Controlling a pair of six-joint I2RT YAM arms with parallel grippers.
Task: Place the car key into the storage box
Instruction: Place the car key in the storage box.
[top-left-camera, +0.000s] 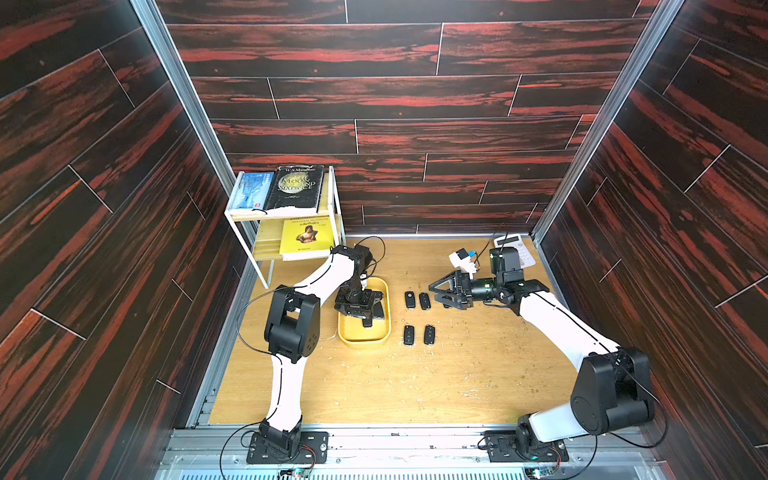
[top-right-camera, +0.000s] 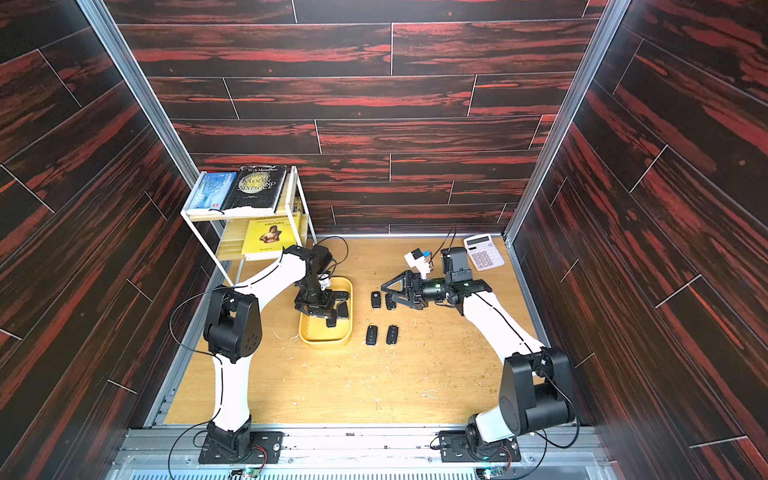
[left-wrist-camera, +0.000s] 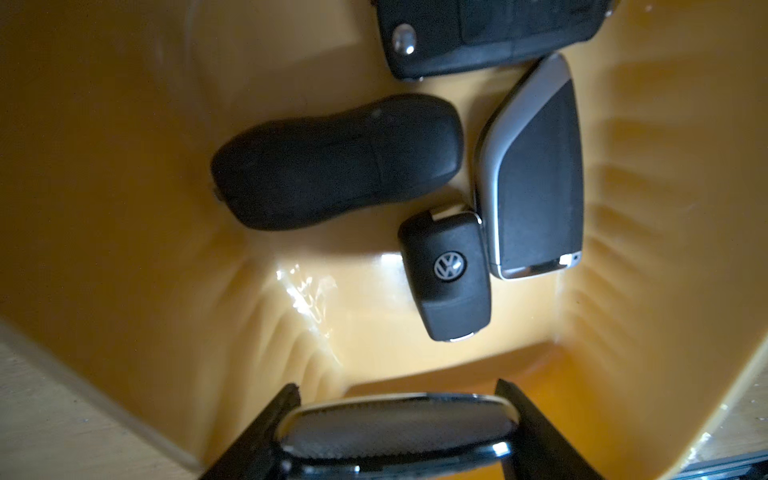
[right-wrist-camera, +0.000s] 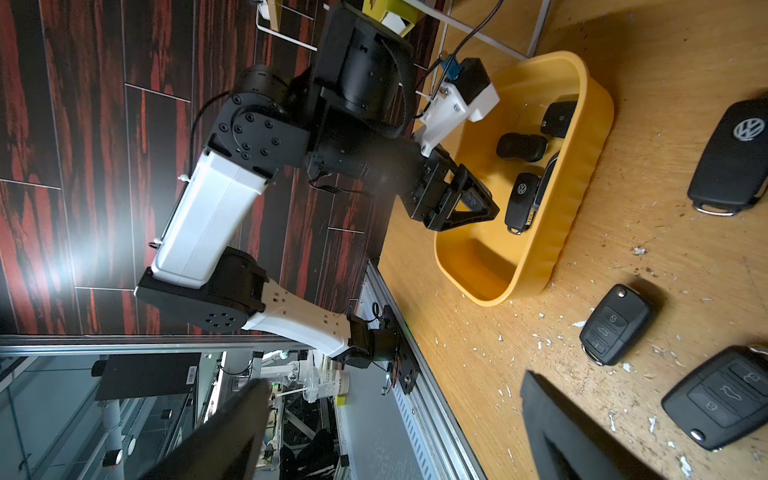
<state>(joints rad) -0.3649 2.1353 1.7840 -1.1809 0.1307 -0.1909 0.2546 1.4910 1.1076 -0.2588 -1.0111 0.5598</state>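
Observation:
My left gripper will let go of the black car key on the storage box's bottom beside the VW key fob (top-left-camera: 357, 327) (left-wrist-camera: 390, 349).
The storage box (top-left-camera: 363, 343) is a shallow yellow bin left of the table's middle, seen in both top views. My left gripper (top-left-camera: 357, 309) reaches down inside it. In the left wrist view that gripper (left-wrist-camera: 398, 399) is shut on a car key (left-wrist-camera: 395, 432), black with a chrome edge, held just above the box floor (left-wrist-camera: 124, 166). Several black key fobs (left-wrist-camera: 336, 162) lie inside the box. Several more fobs (top-left-camera: 410, 300) lie on the table right of the box. My right gripper (top-left-camera: 438, 295) hovers open beside them, with nothing between its fingers (right-wrist-camera: 540, 399).
A white two-tier shelf rack (top-left-camera: 286, 216) with books stands at the back left, close behind the left arm. A calculator (top-right-camera: 482, 251) lies at the back right corner. Small pale chips are scattered over the wooden tabletop (top-left-camera: 374, 382). Dark panelled walls close in three sides.

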